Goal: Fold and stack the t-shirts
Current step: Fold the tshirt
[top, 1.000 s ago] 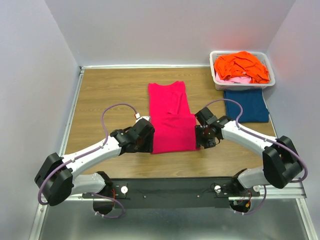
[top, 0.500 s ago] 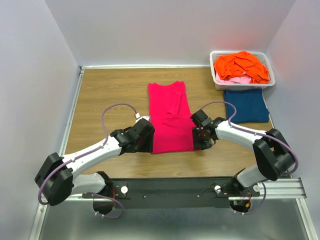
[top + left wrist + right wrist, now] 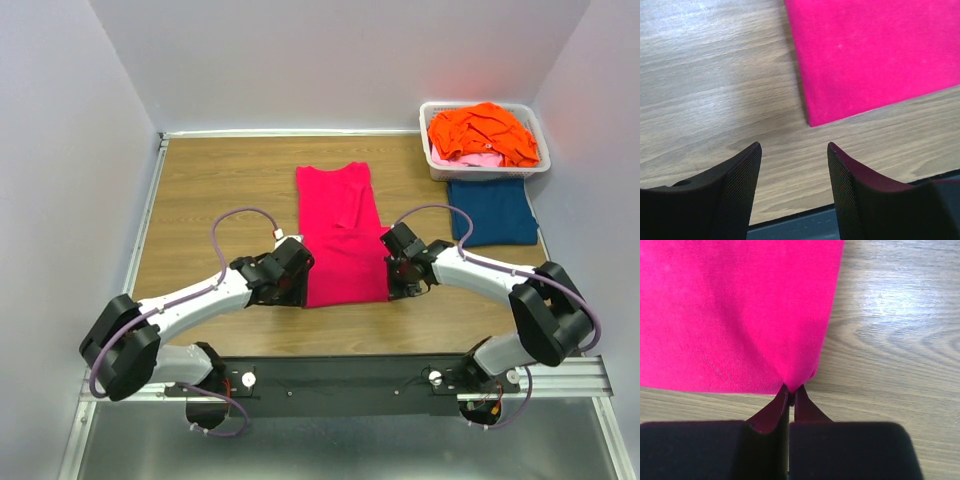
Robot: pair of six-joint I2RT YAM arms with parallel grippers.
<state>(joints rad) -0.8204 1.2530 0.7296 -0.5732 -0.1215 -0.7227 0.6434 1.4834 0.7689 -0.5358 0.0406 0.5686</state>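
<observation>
The robot's left gripper is open short of the magenta-pink t-shirt's free near corner, so it should pinch that corner (image 3: 813, 120) before both grippers fold the t-shirt's near end over.
A magenta-pink t-shirt (image 3: 343, 235) lies flat as a long folded strip in the middle of the table. My right gripper (image 3: 792, 388) is shut on its near right corner (image 3: 797, 375), and the cloth puckers at the pinch. In the top view that gripper (image 3: 393, 281) sits at the shirt's right near edge. My left gripper (image 3: 794, 146) is open over bare wood just short of the shirt's near left corner (image 3: 812, 120), holding nothing. From above it (image 3: 297, 290) rests beside the shirt's left near edge. A folded dark blue t-shirt (image 3: 492, 211) lies at the right.
A white basket (image 3: 434, 163) at the back right holds crumpled orange t-shirts (image 3: 483, 132) and a bit of pale pink cloth (image 3: 482, 158). It stands just behind the blue shirt. Walls close in the table on the left, back and right. The black base rail (image 3: 350, 378) runs along the near edge.
My right gripper slid left onto the pink shirt's near right corner and shut on it. The left arm shifted slightly right toward the shirt, its jaws still open.
</observation>
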